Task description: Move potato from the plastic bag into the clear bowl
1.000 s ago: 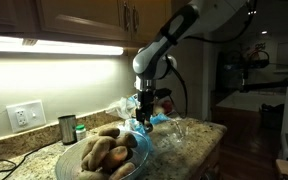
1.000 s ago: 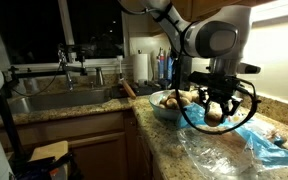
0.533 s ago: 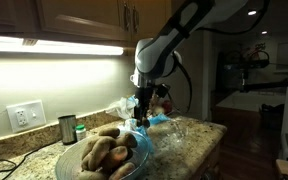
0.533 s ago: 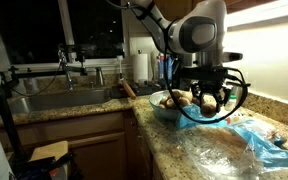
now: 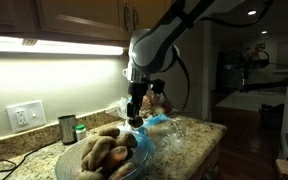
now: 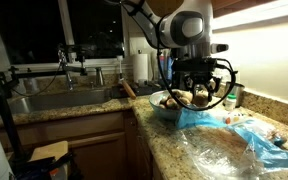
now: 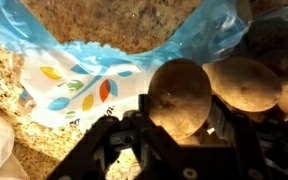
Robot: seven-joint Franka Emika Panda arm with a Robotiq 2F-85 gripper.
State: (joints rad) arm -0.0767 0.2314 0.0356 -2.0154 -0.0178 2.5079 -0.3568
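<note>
My gripper has the brown potato, now hanging over the clear bowl. It will let go of it on the potato pile in the clear bowl (image 5: 111,132), toward the green-lidded jar.
My gripper (image 7: 180,118) is shut on a brown potato (image 7: 179,95), which sits between the two black fingers. In both exterior views the gripper (image 5: 135,113) (image 6: 196,97) hangs over the clear bowl (image 5: 134,165) (image 6: 167,113), which holds several potatoes (image 5: 96,152). More potatoes (image 7: 246,82) show to the right in the wrist view. The plastic bag (image 6: 244,135) (image 5: 169,128), clear with blue print, lies crumpled on the granite counter beside the bowl; it also shows in the wrist view (image 7: 84,75).
A small can and a green-lidded jar (image 5: 72,129) stand by the wall outlet (image 5: 24,115). A sink with faucet (image 6: 69,68) lies beyond the counter. Bottles (image 6: 164,66) stand behind the bowl. Wooden cabinets hang above.
The gripper has carried the potato from over the bag toward the bowl and risen a little. It now hangs over the bowl's rim.
</note>
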